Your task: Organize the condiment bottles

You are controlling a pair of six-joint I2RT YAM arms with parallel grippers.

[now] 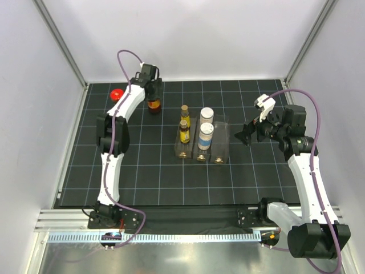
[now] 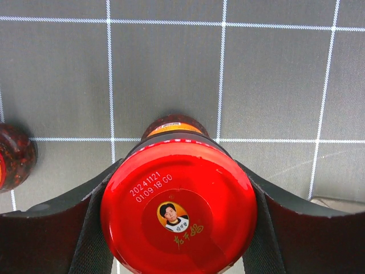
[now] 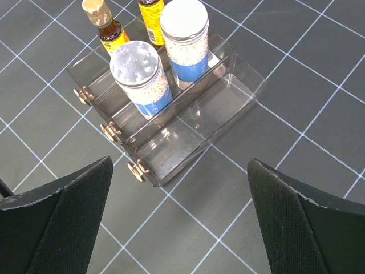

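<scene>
I should open my left gripper and let go of the red-capped jar in the far half of the clear rack's empty slot (image 1: 221, 135).
My left gripper (image 1: 151, 90) is shut on the red cap of an amber jar (image 1: 154, 105) at the back left of the mat. In the left wrist view the jar's cap (image 2: 178, 208) fills the space between both fingers (image 2: 68, 228). The second red-capped jar (image 1: 117, 93) stands further left and shows at the left wrist view's edge (image 2: 14, 155). Two slim yellow-labelled bottles (image 1: 184, 131) fill the left slot of the clear rack (image 1: 221, 149). Two white blue-labelled bottles (image 1: 206, 135) fill the middle slot. My right gripper (image 1: 246, 135) is open and empty, just right of the rack.
The rack's right slot (image 3: 199, 120) holds nothing. Gold knobs (image 3: 137, 170) stick out at the rack's near end. White walls and metal posts (image 1: 63, 45) ring the black gridded mat (image 1: 148, 177).
</scene>
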